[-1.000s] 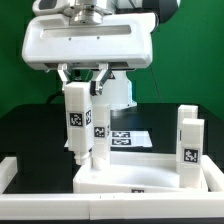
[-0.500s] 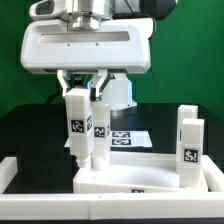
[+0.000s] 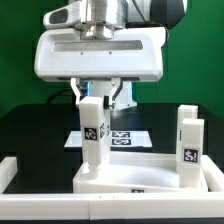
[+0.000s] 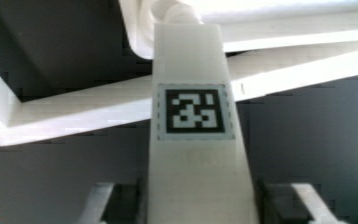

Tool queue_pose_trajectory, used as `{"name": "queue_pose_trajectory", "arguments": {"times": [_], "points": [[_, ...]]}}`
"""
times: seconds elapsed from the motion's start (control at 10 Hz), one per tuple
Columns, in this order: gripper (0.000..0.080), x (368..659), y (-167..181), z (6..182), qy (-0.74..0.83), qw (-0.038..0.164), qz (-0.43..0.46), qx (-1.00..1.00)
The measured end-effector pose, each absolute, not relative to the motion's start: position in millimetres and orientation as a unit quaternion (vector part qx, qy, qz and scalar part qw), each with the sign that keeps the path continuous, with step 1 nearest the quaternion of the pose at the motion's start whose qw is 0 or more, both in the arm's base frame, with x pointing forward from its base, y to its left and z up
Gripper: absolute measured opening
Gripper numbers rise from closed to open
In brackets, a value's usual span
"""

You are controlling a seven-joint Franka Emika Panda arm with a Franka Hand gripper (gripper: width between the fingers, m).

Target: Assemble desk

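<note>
My gripper is going to release the white desk leg upright on the outermost corner of the white tabletop [image 3: 77, 179], near the white rail.
My gripper [image 3: 95, 100] is shut on a white desk leg [image 3: 92, 135] that carries a square tag. I hold the leg upright, and its lower end is just above the corner of the white rimmed tabletop [image 3: 150, 178] at the exterior view's left. In the wrist view the leg [image 4: 194, 110] runs down between my fingers [image 4: 114, 200] toward the tabletop's rim [image 4: 51, 112], with my gripper [image 4: 197, 205] closed round its upper end. Two more tagged legs [image 3: 188, 140] stand at the tabletop's end on the exterior view's right.
The marker board [image 3: 122, 137] lies flat on the black table behind the tabletop. A long white rail [image 3: 8, 172] edges the table along the exterior view's bottom. A green backdrop stands behind.
My gripper and the leg it holds have shifted toward the exterior view's right. A second leg that showed beside the held one is now hidden behind it.
</note>
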State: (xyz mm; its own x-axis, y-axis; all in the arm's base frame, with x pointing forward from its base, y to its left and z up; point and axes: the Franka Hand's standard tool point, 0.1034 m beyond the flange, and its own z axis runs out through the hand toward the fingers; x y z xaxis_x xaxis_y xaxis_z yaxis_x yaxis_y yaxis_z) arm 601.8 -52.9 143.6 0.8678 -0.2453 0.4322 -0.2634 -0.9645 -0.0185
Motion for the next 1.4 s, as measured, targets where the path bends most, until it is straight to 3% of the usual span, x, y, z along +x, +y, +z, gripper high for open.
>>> {"name": "queue_pose_trajectory", "arguments": {"times": [0.7, 1.4], "points": [[0.0287, 599, -60, 127.7, -0.129, 0.035, 0.226, 0.965], [0.0287, 607, -55, 126.6, -0.118, 0.053, 0.282, 0.951]]}}
